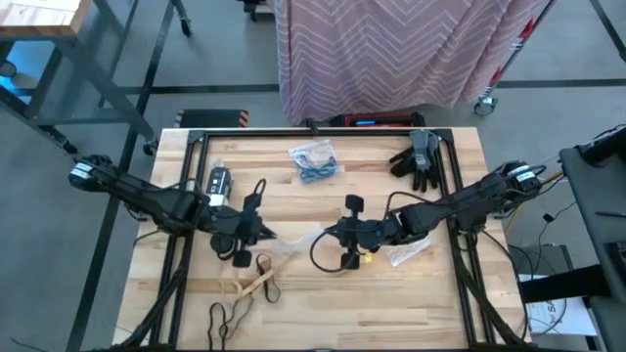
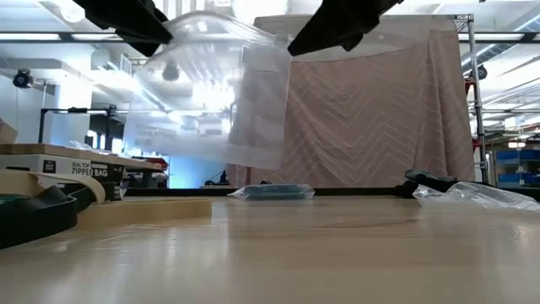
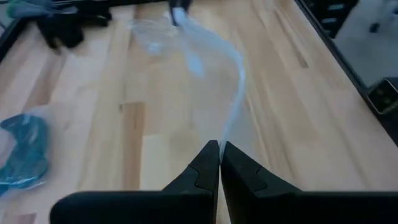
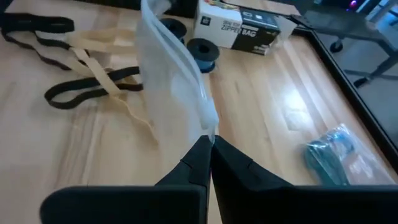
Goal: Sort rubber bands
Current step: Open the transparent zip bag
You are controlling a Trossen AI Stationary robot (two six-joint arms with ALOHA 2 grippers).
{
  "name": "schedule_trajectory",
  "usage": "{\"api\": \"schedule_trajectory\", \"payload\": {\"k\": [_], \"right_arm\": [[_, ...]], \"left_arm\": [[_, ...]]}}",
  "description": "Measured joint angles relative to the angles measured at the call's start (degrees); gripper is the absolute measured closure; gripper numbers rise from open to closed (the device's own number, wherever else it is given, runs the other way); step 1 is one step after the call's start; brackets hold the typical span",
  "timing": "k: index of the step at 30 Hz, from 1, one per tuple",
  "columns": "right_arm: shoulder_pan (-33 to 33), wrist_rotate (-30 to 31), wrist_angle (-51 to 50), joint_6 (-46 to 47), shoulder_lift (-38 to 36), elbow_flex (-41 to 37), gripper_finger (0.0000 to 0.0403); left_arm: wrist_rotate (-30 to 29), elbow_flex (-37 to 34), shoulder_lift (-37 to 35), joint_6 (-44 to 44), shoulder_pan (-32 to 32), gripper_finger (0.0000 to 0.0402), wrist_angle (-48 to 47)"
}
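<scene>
I can see the clear bag's upper edge humping up between my two grippers, so next I open my left gripper, let the bag's upper edge straighten and pinch the bag's near end [image 3: 224, 134] with it.
A clear plastic bag [image 2: 211, 93] hangs in the air between my two grippers over the middle of the table. My left gripper [image 1: 264, 233] is shut on one end of it and my right gripper [image 1: 331, 235] on the other. Tan rubber bands [image 4: 93, 43] and black rubber bands [image 4: 87, 90] lie loose on the table near its front-left edge. Blue rubber bands [image 1: 315, 161] lie inside another clear bag at the far middle. My left gripper pinches the bag's upper edge [image 3: 225, 134] between its two shut fingers, coming slanting down from the table's left. The bag stretches away toward the other gripper and hangs clear of the table. My right gripper pinches the other end of the bag's upper edge [image 4: 208, 124] between its shut fingers, coming slanting down from the table's right. The bag hangs below the fingers, clear of the table.
A zipper-bag box [image 1: 217, 183] lies at the left. Dark gloves [image 1: 419, 156] lie at the far right. Another clear bag [image 1: 406, 252] lies under my right arm. A small dark spool [image 4: 202, 48] stands near the box. Black frame rails [image 1: 460, 196] border the tabletop.
</scene>
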Motion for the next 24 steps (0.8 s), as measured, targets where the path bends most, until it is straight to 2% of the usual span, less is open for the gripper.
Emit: {"api": "schedule_trajectory", "payload": {"k": [6,11,13,18,24], "right_arm": [[-0.24,-0.01,2.36,2.14,0.37,0.02,0.0403],[-0.7,0.02,0.5,5.46,0.31,0.02,0.0403],[-1.22,0.02,0.35,6.11,0.26,0.02,0.0403],[-1.77,0.15,-0.7,6.74,0.26,0.02,0.0403],[-1.71,0.05,-0.7,6.74,0.26,0.02,0.0403]], "left_arm": [[-5.05,0.25,0.66,-1.5,0.04,0.0402,-0.49],[-14.11,3.78,0.94,-3.49,-0.04,0.0402,-6.18],[-13.95,3.97,1.1,-4.23,-0.04,0.0402,-7.2],[-7.79,3.35,1.55,-4.84,-0.09,0.0401,-7.28],[-7.55,3.3,2.04,-5.88,-0.07,0.0374,-7.28]]}}
